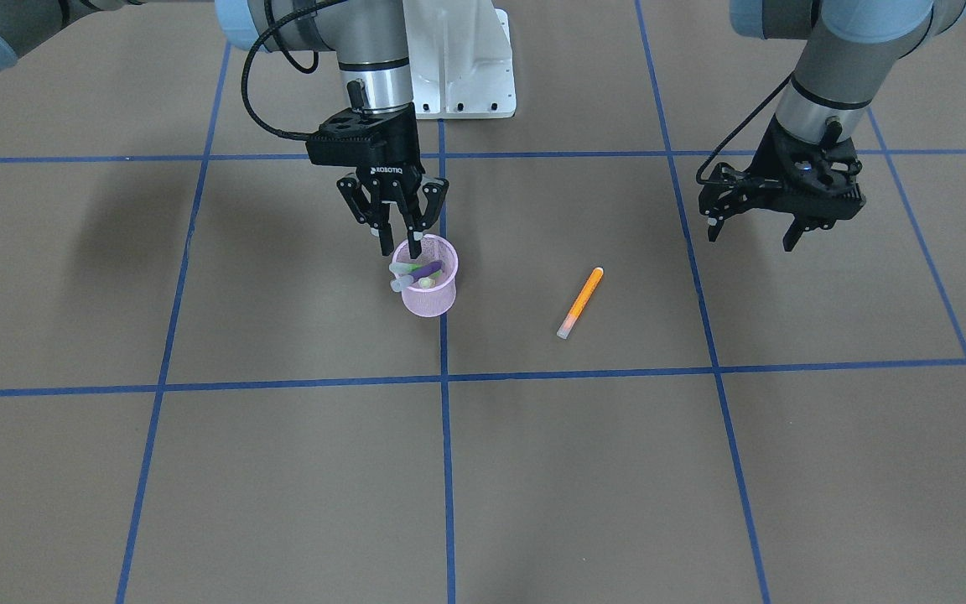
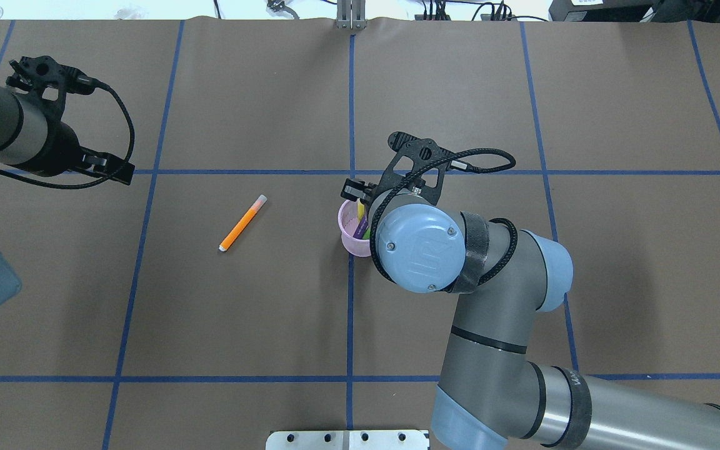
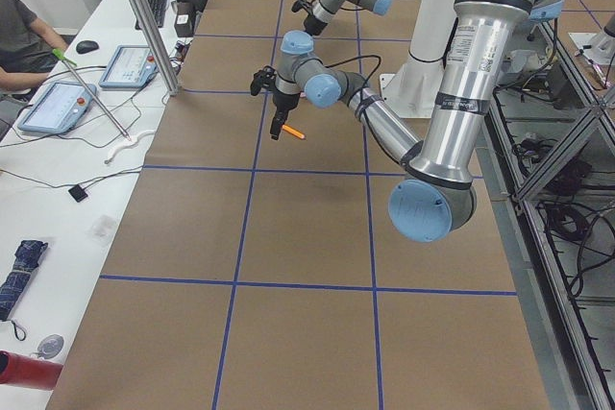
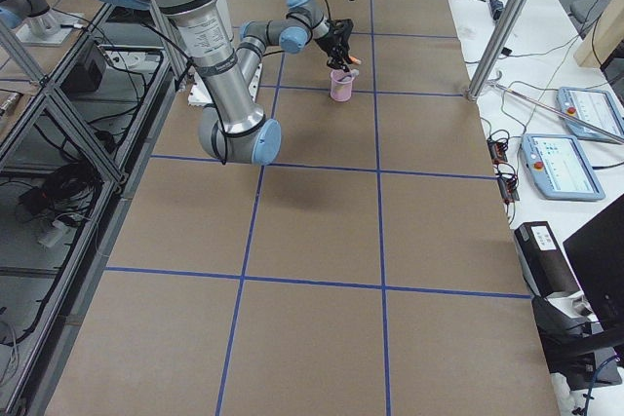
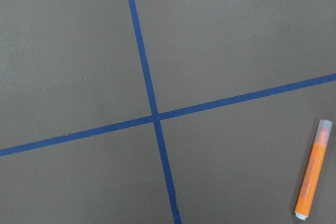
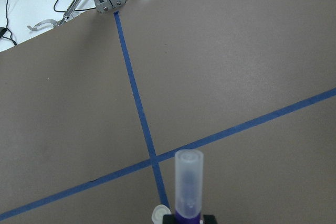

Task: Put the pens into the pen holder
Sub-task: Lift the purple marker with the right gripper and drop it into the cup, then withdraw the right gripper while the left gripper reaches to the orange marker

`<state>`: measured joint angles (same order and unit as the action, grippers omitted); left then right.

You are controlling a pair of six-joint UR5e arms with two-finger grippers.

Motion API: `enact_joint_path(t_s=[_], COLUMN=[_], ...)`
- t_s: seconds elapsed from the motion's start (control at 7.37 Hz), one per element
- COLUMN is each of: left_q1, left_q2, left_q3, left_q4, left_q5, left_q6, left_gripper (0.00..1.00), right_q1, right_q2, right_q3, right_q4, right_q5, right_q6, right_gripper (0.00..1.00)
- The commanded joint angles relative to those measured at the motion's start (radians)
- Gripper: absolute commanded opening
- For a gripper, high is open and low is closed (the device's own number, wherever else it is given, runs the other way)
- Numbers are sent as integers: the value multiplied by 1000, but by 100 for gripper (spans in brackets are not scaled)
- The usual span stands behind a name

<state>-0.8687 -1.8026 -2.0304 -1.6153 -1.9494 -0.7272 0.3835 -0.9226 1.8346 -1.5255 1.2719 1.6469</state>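
Observation:
Next, my left gripper moves next to the orange pen's body (image 1: 578, 306) (image 5: 315, 161) and closes on it beside the pale cap.
The pink mesh pen holder (image 1: 430, 299) stands near the table's middle, also in the overhead view (image 2: 347, 229). It holds the purple pen (image 1: 428, 270), a green one (image 1: 400, 284) and a yellow one (image 1: 426, 283). My right gripper (image 1: 400, 249) hangs just above its rim, jaws a little apart, letting go of the purple pen. The purple pen's pale cap (image 6: 188, 182) shows just past the fingertips in the right wrist view. The orange pen (image 1: 580, 302) lies flat on the table, also in the left wrist view (image 5: 313, 177). My left gripper (image 1: 750, 235) is open and empty, hovering beyond the orange pen.
The white metal robot base (image 1: 462, 67) stands at the robot's side of the table. Blue tape lines (image 1: 443, 382) cross the brown table cover. Operators' desks with tablets (image 3: 60, 103) flank the far side.

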Motion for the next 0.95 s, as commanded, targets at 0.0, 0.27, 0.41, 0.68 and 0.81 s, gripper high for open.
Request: enact_joint_path(t_s=[0.0, 0.27, 0.41, 0.68, 0.81], left_q1=[7, 7, 7, 22, 58], left_q2=[-14, -114, -194, -276, -317], left_q3=[15, 112, 204, 295, 361], left_q4=[0, 18, 20, 58, 70], left_q5=[1, -11, -129, -217, -221], left_q6=[-8, -5, -5, 14, 93], left_gripper=[99, 99, 99, 100, 99], right_q1=[9, 145, 240, 445, 513], right_q2=[-1, -34, -80, -193, -262], right_q3=[11, 70, 89, 81, 78], right_q4=[-2, -2, -1, -1, -2], right_q5=[30, 270, 422, 752, 852], right_q6=[-10, -141, -238, -474, -595], right_gripper=[98, 98, 98, 98, 98])
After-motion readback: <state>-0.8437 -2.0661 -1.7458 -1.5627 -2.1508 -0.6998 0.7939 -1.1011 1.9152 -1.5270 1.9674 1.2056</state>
